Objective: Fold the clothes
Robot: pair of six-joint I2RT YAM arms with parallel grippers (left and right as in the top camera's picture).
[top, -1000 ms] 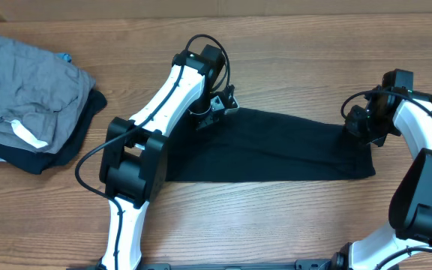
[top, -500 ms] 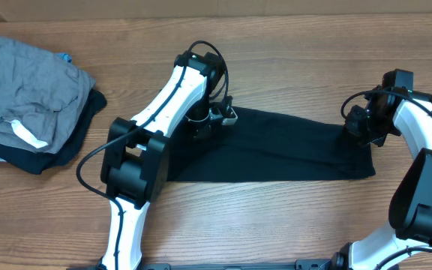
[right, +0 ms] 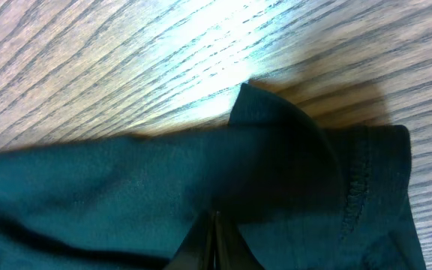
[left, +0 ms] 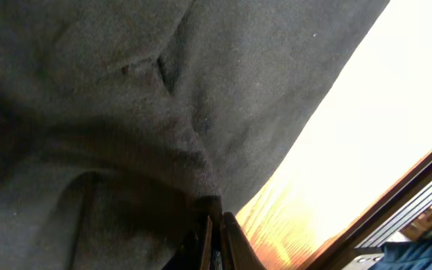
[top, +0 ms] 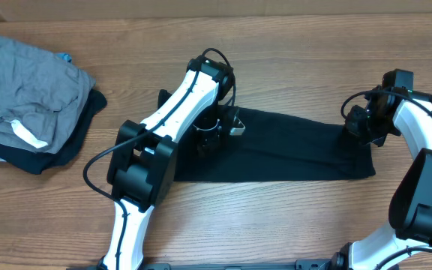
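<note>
My left gripper will open, free the pinch and move to the T-shirt's upper edge (top: 244, 111), because the black T-shirt bunches into creases at it.
The clothes (top: 298, 146), a black T-shirt, lie as a long flat band across the middle of the table. My left gripper (top: 217, 129) is at the band's upper left part, shut on a pinch of the fabric. In the left wrist view the black cloth (left: 126, 90) fills most of the frame and bunches at the closed gripper (left: 216, 229). My right gripper (top: 360, 124) sits on the band's right end, shut on the fabric. In the right wrist view the cloth (right: 88, 187) lifts into a small peak above the closed gripper (right: 217, 225), with a stitched hem to its right.
A crumpled grey garment (top: 28, 90) with a white label (top: 28, 135) lies on a dark garment (top: 77, 139) at the far left. Bare wooden table (top: 291, 60) surrounds the shirt.
My left gripper has shut on the shirt's fabric and shifted to the right and slightly toward the front, taking the cloth with it. The right arm has not moved.
</note>
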